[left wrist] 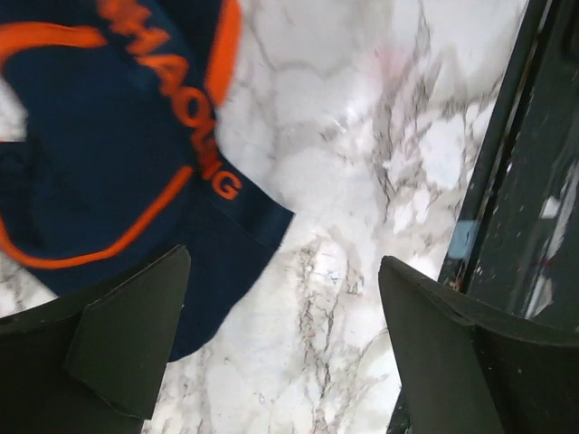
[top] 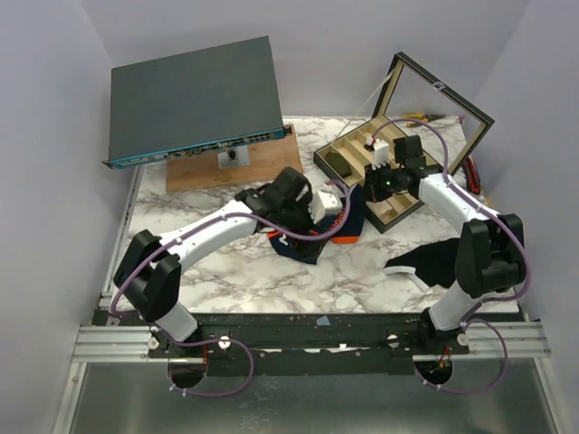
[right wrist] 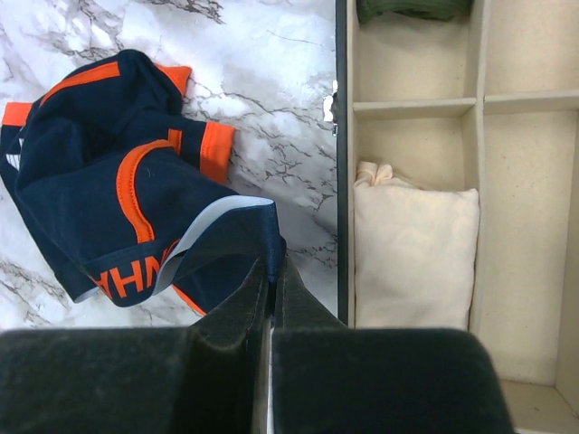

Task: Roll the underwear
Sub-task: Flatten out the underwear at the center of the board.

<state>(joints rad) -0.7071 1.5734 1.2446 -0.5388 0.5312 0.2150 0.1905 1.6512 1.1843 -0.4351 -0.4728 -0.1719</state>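
My left gripper needs to close on the underwear's loose waistband end [top: 316, 259] [left wrist: 279, 222], just past the orange letters and opposite the edge that my right gripper holds.
The underwear [top: 312, 242] is navy with orange trim and lies crumpled on the marble table, mid-table. In the right wrist view the underwear [right wrist: 109, 190] lies to the left, and my right gripper [right wrist: 276, 264] is shut on its lifted waistband edge, close to the box wall. In the top view the right gripper [top: 369, 194] sits between the underwear and the box. My left gripper [left wrist: 285, 316] is open over bare marble; its left finger [left wrist: 127, 339] overlaps the edge of the underwear [left wrist: 90, 172]. In the top view the left gripper [top: 327, 210] hovers over the garment.
An open compartment box [top: 348, 145] with raised lid [top: 439, 99] stands back right, holding a cream cloth [right wrist: 412, 258] and a green one [right wrist: 412, 7]. A black cloth with a white edge [top: 425, 262] lies front right. A network switch [top: 194, 99] rests on a wooden board [top: 262, 167] back left.
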